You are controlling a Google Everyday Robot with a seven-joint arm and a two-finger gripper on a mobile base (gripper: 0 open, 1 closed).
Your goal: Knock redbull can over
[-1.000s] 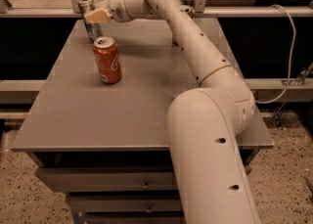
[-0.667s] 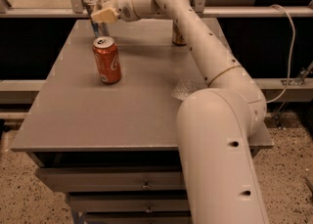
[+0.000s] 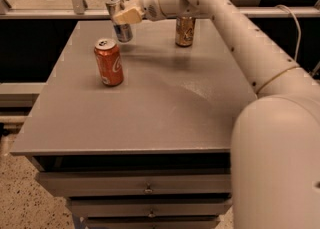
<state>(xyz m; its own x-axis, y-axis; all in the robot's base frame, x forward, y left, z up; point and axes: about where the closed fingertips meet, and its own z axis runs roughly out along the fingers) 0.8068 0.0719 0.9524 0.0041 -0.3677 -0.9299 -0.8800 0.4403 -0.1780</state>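
The redbull can will be released from my gripper so that it is lying on the open grey table [image 3: 181,84], well in front of the gold can.
The redbull can [image 3: 121,32], slim and silver with blue patches, is held in my gripper just above the back left of the grey table [image 3: 150,108] and leans with its top to the left. My gripper [image 3: 125,16] is right against the can's upper half, reaching in from the right. The arm [image 3: 235,28] stretches from the lower right across the table's back.
A red-orange cola can [image 3: 109,63] stands upright in front of the redbull can, to its left. A gold can [image 3: 185,31] stands upright at the back, partly under my arm. Drawers [image 3: 147,189] sit below the table's front edge. A railing runs behind the table.
My gripper has moved to the right along the table's back and the redbull can has shifted right with it and now leans. The gold can has come into view behind the arm.
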